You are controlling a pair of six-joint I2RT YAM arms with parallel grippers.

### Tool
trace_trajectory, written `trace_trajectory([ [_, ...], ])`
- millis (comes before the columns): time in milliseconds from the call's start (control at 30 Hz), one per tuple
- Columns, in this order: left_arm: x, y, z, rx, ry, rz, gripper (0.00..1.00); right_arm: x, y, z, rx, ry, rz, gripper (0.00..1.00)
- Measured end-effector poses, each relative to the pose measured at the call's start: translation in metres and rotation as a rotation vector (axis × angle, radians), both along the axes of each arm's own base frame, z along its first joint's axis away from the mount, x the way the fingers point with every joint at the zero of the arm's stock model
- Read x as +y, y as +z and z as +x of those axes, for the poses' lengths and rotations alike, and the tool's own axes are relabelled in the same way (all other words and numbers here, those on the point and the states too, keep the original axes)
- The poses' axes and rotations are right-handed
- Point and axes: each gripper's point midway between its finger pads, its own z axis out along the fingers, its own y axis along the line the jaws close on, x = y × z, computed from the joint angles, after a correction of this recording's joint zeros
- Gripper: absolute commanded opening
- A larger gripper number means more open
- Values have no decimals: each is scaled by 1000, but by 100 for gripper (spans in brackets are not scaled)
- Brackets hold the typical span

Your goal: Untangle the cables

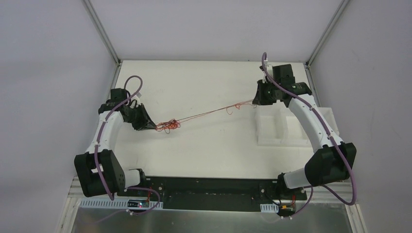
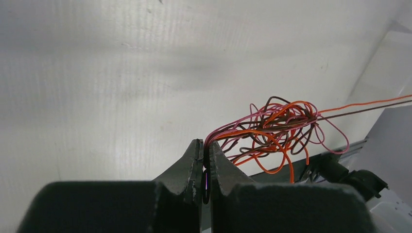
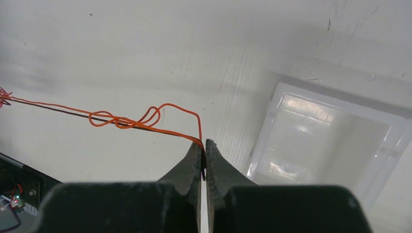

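Note:
My right gripper is holding the orange and dark cables together. It should pull both out of the wad of cables, put them down and then take the dark cable alone (image 3: 53,108).
The cables (image 1: 167,125) are thin red-orange, pink and dark wires bunched in a small wad just right of my left gripper (image 1: 149,125). In the left wrist view the wad (image 2: 279,128) hangs off the tips of my left gripper (image 2: 205,145), which is shut on several of its strands. Two taut strands (image 1: 209,113), one orange and one dark, run from the wad up and right to my right gripper (image 1: 256,101). In the right wrist view my right gripper (image 3: 203,144) is shut on these strands, with a small knotted loop (image 3: 124,120) just ahead of it.
A clear plastic tray (image 1: 272,128) sits on the white table under the right arm; it also shows in the right wrist view (image 3: 330,141). The black base rail (image 1: 209,191) runs along the near edge. White walls enclose the table.

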Motion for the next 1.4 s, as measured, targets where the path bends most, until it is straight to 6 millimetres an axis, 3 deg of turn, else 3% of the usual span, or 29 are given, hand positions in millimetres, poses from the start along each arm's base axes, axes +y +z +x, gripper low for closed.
trace_trajectory([
  [300, 45, -4, -5, 52, 101, 79, 0, -7, 25, 11, -63, -14, -4, 0],
  [500, 91, -10, -8, 106, 157, 143, 0, -34, 42, 25, -113, -85, -43, 0],
  [633, 133, -23, -16, 161, 193, 217, 0, -62, 60, 39, -173, -168, -81, 0],
  [733, 147, -30, -24, 190, 184, 248, 0, -71, 71, 45, -202, -200, -87, 0],
  [867, 154, -34, -26, 195, 150, 262, 0, -64, 80, 45, -216, -179, -53, 0],
  [967, 144, -30, -21, 153, 114, 210, 0, -46, 85, 41, -200, -125, 27, 0],
  [1100, 112, -10, -7, 29, 44, 73, 0, -7, 102, 28, -174, 2, 183, 0],
  [1300, 46, 68, 22, -261, -160, -34, 0, 62, 142, -12, -130, 246, 419, 0],
  [1400, 11, 110, 28, -389, -267, -83, 0, 78, 156, -24, -96, 299, 522, 0],
])
